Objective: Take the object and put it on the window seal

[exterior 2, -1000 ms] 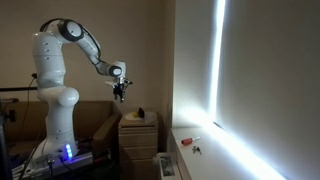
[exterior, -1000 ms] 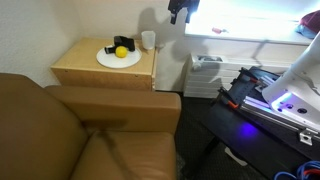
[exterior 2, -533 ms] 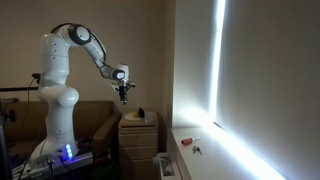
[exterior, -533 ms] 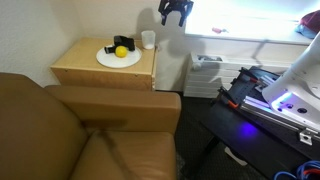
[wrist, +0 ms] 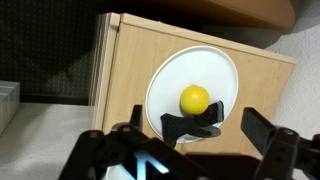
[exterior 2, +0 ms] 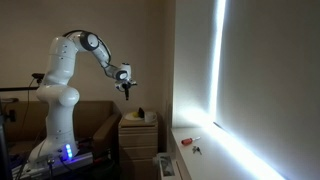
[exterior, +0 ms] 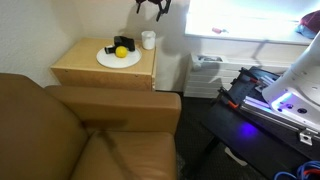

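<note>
Next, the robot's gripper needs to move down to the black object's end (exterior: 121,43) (wrist: 188,128) nearest the gripper, just behind the yellow ball on the white plate, and close there.
The object (wrist: 186,126) is a small black irregular piece (exterior: 115,43) lying on a white plate (wrist: 170,80), touching a yellow ball (wrist: 195,98). In an exterior view it sits on the plate behind the ball. My gripper (wrist: 197,130) is open and empty, high above the plate with the object between its fingers in the wrist view. It shows at the top edge of an exterior view (exterior: 152,6) and above the side table in the other (exterior 2: 128,88). The window seal (exterior: 245,38) is a white ledge under the bright window, also seen lower right (exterior 2: 205,160).
The plate rests on a light wooden side table (exterior: 95,70) with a small white cup (exterior: 148,40) beside it. A brown sofa (exterior: 60,130) stands in front. A white radiator (exterior: 205,75) is below the ledge. Small items (exterior 2: 195,146) lie on the ledge.
My gripper has moved sideways toward the plate on the side table. It stays open and empty. The object has not moved.
</note>
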